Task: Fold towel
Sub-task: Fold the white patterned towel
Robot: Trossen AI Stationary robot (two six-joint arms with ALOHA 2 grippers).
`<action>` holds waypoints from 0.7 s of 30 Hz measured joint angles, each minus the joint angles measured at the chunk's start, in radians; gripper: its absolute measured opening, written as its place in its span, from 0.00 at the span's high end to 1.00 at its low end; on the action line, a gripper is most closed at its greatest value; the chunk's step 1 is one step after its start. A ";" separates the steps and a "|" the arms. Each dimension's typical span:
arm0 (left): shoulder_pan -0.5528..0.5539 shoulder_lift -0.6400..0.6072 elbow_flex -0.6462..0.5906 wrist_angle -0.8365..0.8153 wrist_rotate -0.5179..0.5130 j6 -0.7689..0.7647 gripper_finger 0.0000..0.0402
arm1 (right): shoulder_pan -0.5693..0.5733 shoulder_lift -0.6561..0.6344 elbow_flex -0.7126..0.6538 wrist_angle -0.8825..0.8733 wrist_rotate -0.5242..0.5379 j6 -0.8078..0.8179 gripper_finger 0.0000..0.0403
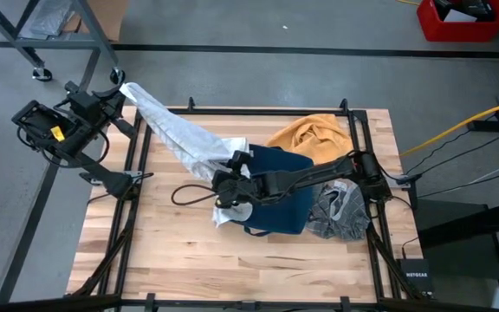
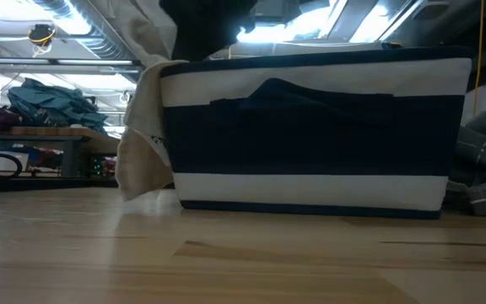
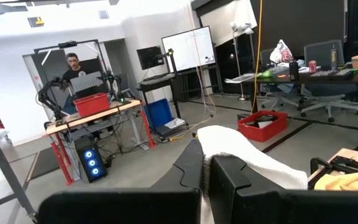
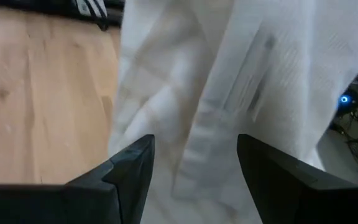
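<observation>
I see the white towel hanging in a narrow band from my left gripper, so I will use my right gripper to pinch the towel's edge (image 4: pixel 196 140) beside its label and spread it wide.
The white towel (image 1: pixel 180 134) runs as a long band from my left gripper (image 1: pixel 121 89), above the table's far left corner, down to the navy-and-white striped bin (image 1: pixel 277 195). Its lower end (image 1: pixel 223 215) hangs just above the table beside the bin. In the low view the towel (image 2: pixel 142 135) hangs by the bin's (image 2: pixel 310 127) left side. My left gripper (image 3: pixel 207 177) is shut on the towel (image 3: pixel 241 149). My right gripper (image 1: pixel 223 186) is open at the towel's lower part, and in its wrist view the towel (image 4: pixel 229 81) fills the space ahead of its fingers (image 4: pixel 194 168). My left gripper pinches the towel's far end (image 3: pixel 213 140) between its two fingers; the cloth is bunched there, and I cannot tell how many layers. That end is lifted clear, and the towel slopes down from it in a fairly straight band. My right gripper's open fingers (image 4: pixel 135 165) stand on either side of the hanging cloth; whether they touch it I cannot tell.
An orange cloth (image 1: pixel 312 134) lies at the far side behind the bin, and a grey checked cloth (image 1: pixel 340 210) lies to its right. A black cable loop (image 1: pixel 193 195) on my right gripper is held above the wood. Bare tabletop (image 1: pixel 189 260) spans the near half. A person stands far off in the room (image 3: pixel 73 65).
</observation>
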 joint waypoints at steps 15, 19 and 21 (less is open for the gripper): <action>0.000 0.000 0.000 0.000 0.000 0.000 1.00 | -0.018 0.035 0.000 0.027 0.104 -0.016 0.42; 0.000 0.000 0.000 0.000 0.000 0.000 1.00 | -0.018 0.035 0.000 0.029 0.147 -0.015 0.48; 0.000 0.000 0.000 0.000 0.000 0.000 1.00 | -0.018 0.035 0.000 0.029 0.153 -0.015 0.53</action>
